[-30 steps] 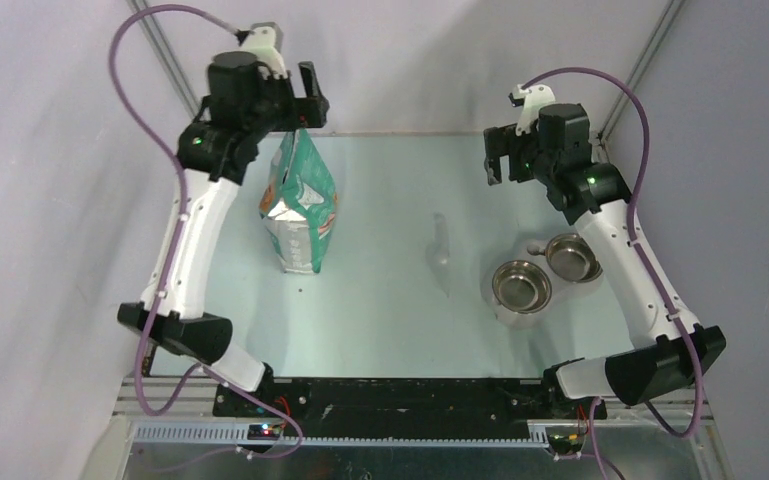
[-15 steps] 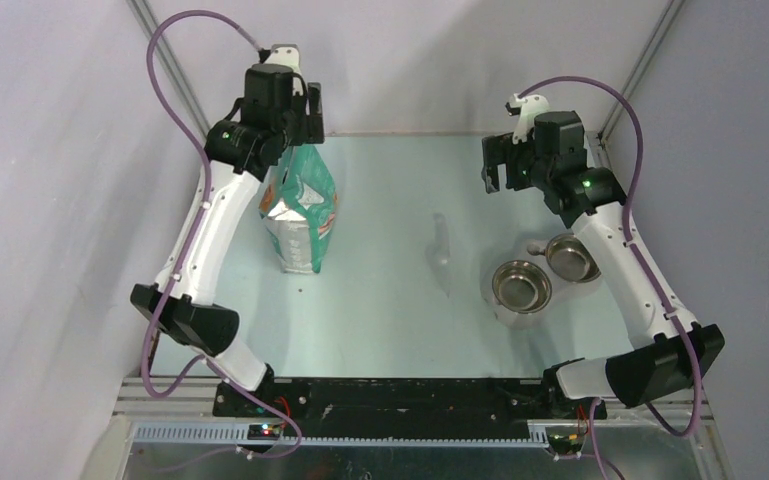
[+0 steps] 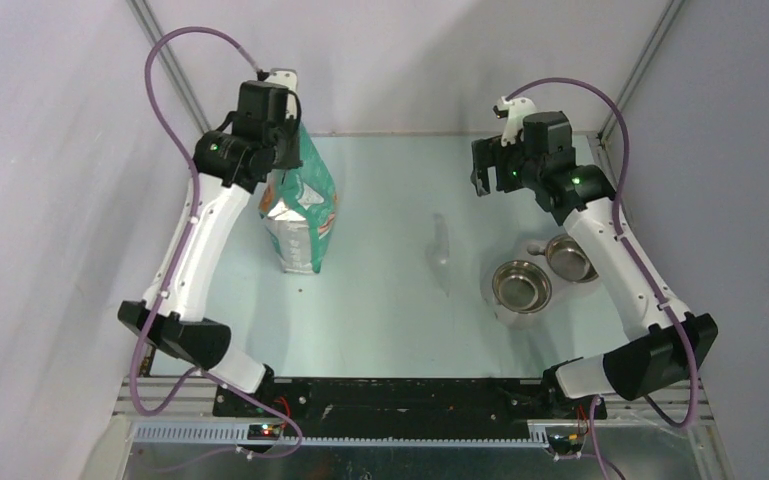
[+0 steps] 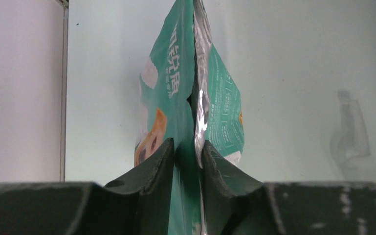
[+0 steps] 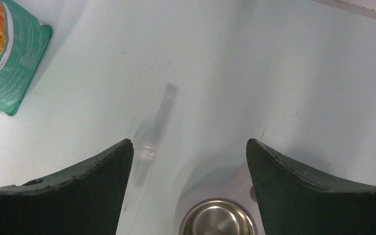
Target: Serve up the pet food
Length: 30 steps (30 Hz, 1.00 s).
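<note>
The robot's left gripper is pressing both edges of the bag's top together, so it should open and take the teal edge while the right gripper takes the silver edge (image 4: 203, 63).
The teal-green bag (image 3: 300, 215) with a dog's face stands upright at the back left of the table. My left gripper (image 3: 293, 158) sits at its top, and in the left wrist view both fingers press the bag's (image 4: 173, 93) thin top edge between them at the left gripper (image 4: 186, 147). The pet food itself is hidden. My right gripper (image 3: 487, 175) hovers open above the back right of the table, nothing between its fingers (image 5: 189, 144). The clear scoop (image 3: 440, 252) lies on the table's middle, below the right gripper's left finger (image 5: 107, 171).
Two steel bowls (image 3: 520, 286) (image 3: 572, 257) stand side by side at the right, both bare inside; one bowl (image 5: 218, 219) shows under the right gripper. A tiny brown speck (image 3: 301, 290) lies just in front of the bag. Walls enclose the table at back and sides.
The left gripper came down onto the bag's top and closed from wide open onto its edge. The right arm drifted slightly left, still open.
</note>
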Available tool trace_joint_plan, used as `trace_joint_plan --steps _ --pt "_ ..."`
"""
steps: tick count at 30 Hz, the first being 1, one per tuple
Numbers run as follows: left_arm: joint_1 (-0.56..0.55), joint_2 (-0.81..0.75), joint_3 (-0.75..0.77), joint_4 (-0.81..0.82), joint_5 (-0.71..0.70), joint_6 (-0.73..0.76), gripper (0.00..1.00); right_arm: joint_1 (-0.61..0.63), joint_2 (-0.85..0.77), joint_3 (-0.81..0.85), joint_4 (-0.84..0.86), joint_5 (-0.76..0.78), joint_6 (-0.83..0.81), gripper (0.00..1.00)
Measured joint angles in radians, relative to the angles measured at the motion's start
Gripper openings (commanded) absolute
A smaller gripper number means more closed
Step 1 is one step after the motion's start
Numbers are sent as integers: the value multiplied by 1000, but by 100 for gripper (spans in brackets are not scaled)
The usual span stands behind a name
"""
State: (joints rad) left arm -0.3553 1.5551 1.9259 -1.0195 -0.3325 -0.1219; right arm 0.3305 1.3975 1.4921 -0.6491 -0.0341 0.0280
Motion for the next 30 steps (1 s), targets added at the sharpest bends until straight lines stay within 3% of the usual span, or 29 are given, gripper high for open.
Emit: trace_joint_plan --steps 5,13,21,30 --pt "0 -59 0 -7 34 13 1 23 23 5 2 -13 11 86" --pt "0 -6 37 8 173 8 0 94 144 90 6 -53 40 84" --pt "0 79 113 47 297 -6 0 112 320 372 8 -132 76 83" --pt "5 -13 -45 194 383 -2 0 156 362 445 28 -258 77 83"
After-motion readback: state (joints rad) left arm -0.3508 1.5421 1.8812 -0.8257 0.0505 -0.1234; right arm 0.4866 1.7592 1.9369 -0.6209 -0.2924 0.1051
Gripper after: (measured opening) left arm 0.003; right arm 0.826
